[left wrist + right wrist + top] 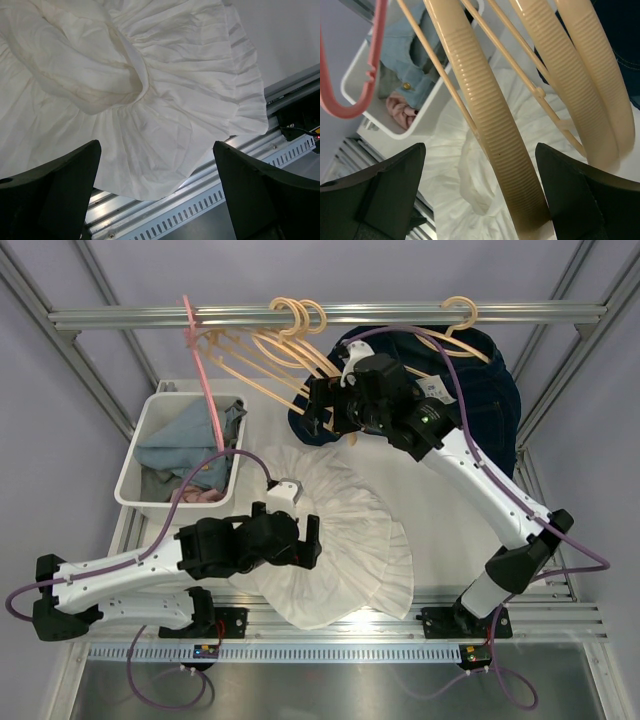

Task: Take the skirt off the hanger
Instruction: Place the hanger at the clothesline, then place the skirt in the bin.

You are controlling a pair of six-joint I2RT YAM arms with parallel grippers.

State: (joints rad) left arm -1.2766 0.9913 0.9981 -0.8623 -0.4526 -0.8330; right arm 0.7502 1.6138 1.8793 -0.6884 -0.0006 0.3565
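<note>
The white pleated skirt's waist edge point(337, 547) point(144, 96) is next for my left gripper, which should go to the part nearest the front rail and close there.
The white pleated skirt point(360, 540) lies spread on the table, its hem reaching the front rail. Its waist opening point(120, 75) shows in the left wrist view. Several beige hangers point(290, 355) hang from the top rail. My right gripper point(312, 410) is open at their lower ends, and one ribbed hanger arm point(490, 125) runs between its fingers without being clamped. Below that arm lies the skirt's waist point(475, 185); I cannot tell whether they touch. My left gripper point(313, 543) hovers open over the skirt's left part, and only cloth and the rail show under it point(156, 165).
A white bin point(135, 445) with blue and pink clothes stands at the back left. A pink hanger point(205, 370) hangs over it. A dark denim garment point(495, 390) hangs on another beige hanger at the back right. The metal frame rail point(400, 315) crosses the back.
</note>
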